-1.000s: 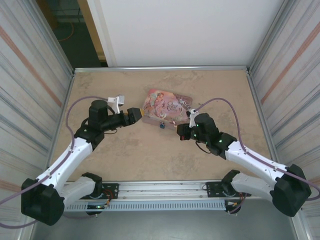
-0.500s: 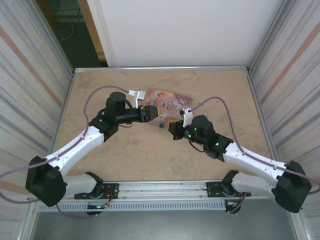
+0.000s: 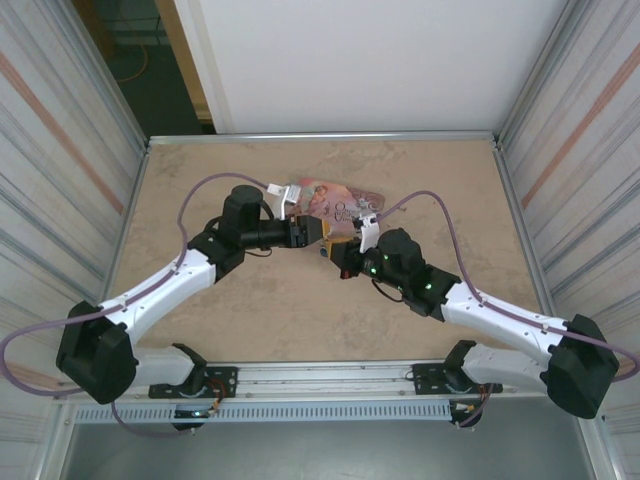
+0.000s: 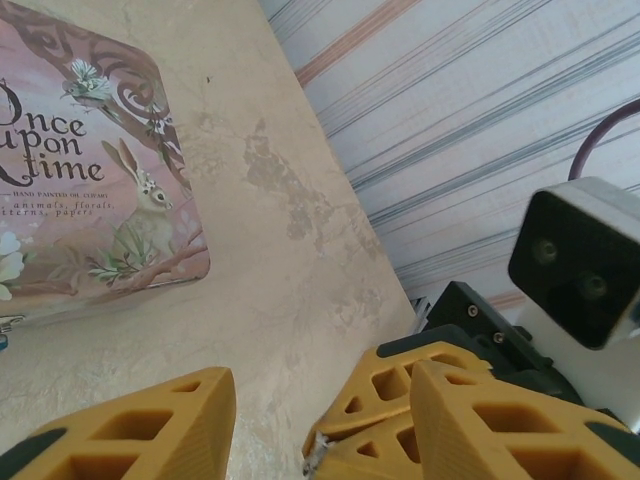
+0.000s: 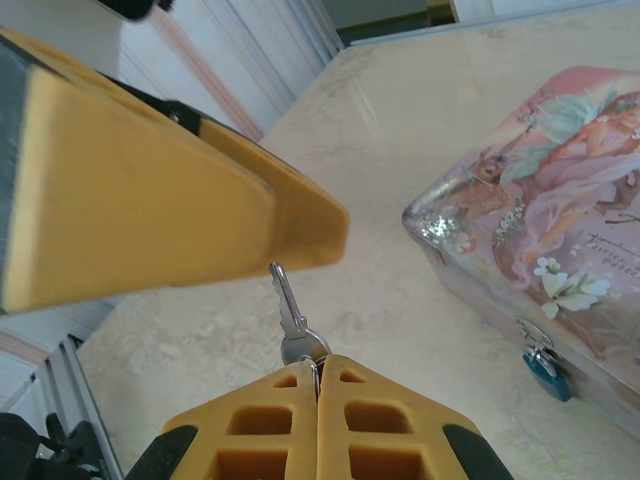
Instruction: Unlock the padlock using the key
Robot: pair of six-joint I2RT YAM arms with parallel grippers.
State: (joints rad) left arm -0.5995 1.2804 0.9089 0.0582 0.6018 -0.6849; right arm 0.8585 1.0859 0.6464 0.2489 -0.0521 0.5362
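The key is held only by its ring in my right gripper, so my left gripper needs to grip the key's blade while my right gripper takes the key's head (image 5: 300, 347).
My right gripper (image 5: 320, 362) is shut on the bow of the small metal key (image 5: 297, 335), whose blade points up and away from the fingers. The blue padlock (image 5: 546, 366) hangs from the hasp on the front wall of the pink tin (image 5: 560, 215), to the right of the key and apart from it. My left gripper (image 4: 320, 400) is open; its yellow fingers (image 4: 130, 430) stand either side of the right gripper's tip (image 4: 385, 395). In the top view both grippers, left (image 3: 316, 232) and right (image 3: 343, 252), meet just in front of the tin (image 3: 335, 203).
The pink illustrated tin lies flat at the table's middle back. Flat walls (image 3: 60, 160) with a striped covering close in both sides. The table (image 3: 250, 300) is bare beige surface between the arms and the near rail (image 3: 320, 385).
The left arm has swung right, bringing its open gripper up to the tin's front and around the right gripper's tip. The right gripper has crept left and forward, still holding the key.
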